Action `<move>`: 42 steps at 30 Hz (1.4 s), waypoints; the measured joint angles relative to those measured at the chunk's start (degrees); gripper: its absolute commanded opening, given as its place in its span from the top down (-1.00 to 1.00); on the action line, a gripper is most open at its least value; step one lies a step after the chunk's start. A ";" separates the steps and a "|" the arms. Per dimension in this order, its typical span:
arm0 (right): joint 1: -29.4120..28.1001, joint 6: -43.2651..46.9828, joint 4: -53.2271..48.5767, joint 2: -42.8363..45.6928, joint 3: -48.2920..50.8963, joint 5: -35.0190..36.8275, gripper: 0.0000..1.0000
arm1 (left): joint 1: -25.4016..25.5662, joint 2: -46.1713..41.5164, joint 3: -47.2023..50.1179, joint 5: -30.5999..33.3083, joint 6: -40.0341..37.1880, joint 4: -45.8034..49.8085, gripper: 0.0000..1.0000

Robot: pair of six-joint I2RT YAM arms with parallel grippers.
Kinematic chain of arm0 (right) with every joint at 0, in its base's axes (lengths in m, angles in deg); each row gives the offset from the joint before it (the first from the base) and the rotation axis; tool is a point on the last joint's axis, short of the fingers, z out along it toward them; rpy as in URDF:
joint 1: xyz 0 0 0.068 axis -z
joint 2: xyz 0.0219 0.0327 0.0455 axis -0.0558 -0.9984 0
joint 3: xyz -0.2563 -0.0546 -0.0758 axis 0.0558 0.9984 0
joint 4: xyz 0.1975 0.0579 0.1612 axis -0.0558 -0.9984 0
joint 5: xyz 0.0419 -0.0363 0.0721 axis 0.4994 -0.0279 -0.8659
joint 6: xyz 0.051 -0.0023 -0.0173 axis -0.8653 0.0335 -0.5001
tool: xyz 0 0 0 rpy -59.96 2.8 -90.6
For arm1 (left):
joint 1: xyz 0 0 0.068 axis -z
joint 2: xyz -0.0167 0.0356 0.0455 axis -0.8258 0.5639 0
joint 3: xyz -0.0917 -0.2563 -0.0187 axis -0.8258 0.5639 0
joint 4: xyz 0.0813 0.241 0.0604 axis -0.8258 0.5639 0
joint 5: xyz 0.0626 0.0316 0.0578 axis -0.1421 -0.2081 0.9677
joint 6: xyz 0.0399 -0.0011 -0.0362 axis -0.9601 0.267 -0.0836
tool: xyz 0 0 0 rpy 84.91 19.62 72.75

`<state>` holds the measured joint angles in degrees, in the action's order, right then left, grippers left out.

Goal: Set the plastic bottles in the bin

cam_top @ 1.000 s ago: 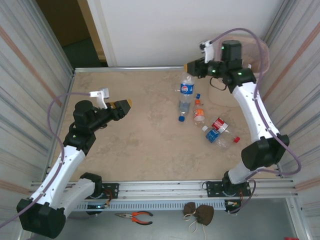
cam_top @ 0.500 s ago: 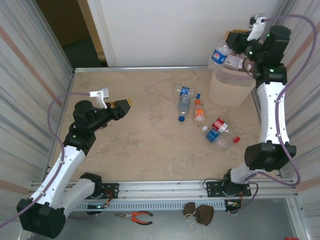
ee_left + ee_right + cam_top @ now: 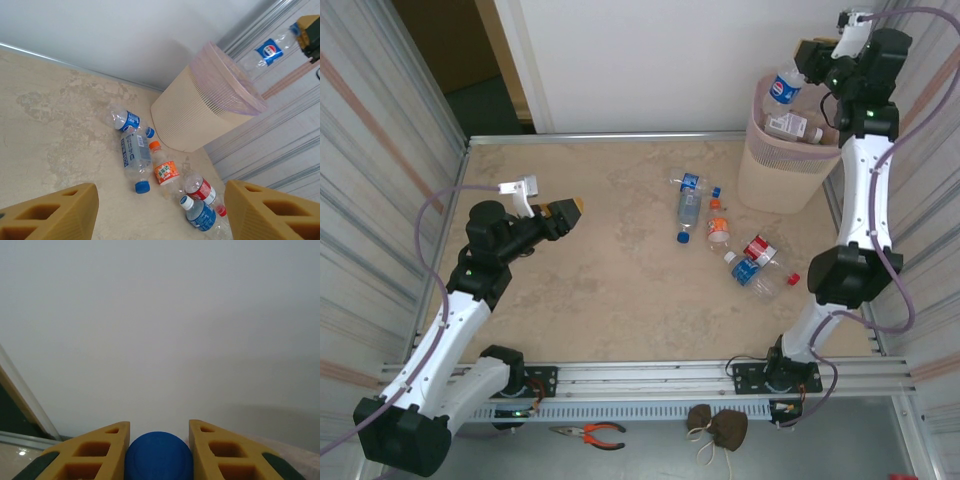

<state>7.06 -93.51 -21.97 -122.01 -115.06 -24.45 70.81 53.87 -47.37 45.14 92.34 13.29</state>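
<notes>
Next, I release the clear plastic bottle with my right gripper in the bin (image 3: 774,135), beside the white-labelled bottle, against the bin's side.
My right gripper (image 3: 809,56) is raised above the bin (image 3: 765,180) and is shut on a clear plastic bottle with a blue label (image 3: 782,88), which hangs over the bin's far left rim. In the right wrist view its fingers (image 3: 105,450) clamp the bottle's blue cap (image 3: 159,457). Another bottle (image 3: 790,126) lies inside the bin. Several bottles lie on the table left of and in front of the bin: two blue-labelled (image 3: 690,208), one orange (image 3: 718,222), one red (image 3: 760,247), one blue (image 3: 748,271). My left gripper (image 3: 570,208) hovers open and empty at mid-left.
Striped curtains close in the table on the left and right, with a white wall behind. Orange-handled pliers (image 3: 590,433) and two brown pouches (image 3: 716,424) lie below the front rail. From the left wrist, the bin (image 3: 200,120) stands beyond the bottles (image 3: 135,155).
My right arm has swung up from the table's far side, carrying the blue-labelled bottle to a spot above the bin. The left arm has not moved.
</notes>
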 measured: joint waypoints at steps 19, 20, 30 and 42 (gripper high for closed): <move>-1.88 9.11 -22.21 -18.23 -13.22 -3.26 0.60 | -0.20 -2.89 0.02 0.24 0.00 1.51 -0.36; -2.05 9.31 -22.23 -18.95 -13.73 -3.28 0.60 | -0.20 -2.91 0.02 0.26 0.00 1.55 -0.36; -2.99 9.64 -21.99 -25.29 -15.63 -3.19 0.59 | -0.20 -3.87 0.74 0.74 0.07 1.88 -0.36; -2.89 8.94 -24.72 -27.10 -15.26 -3.17 0.07 | -0.20 -3.87 1.01 1.11 0.24 2.03 -0.35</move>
<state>4.18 -84.57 -46.69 -149.11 -130.31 -27.62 70.61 50.00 -46.37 46.25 92.58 15.33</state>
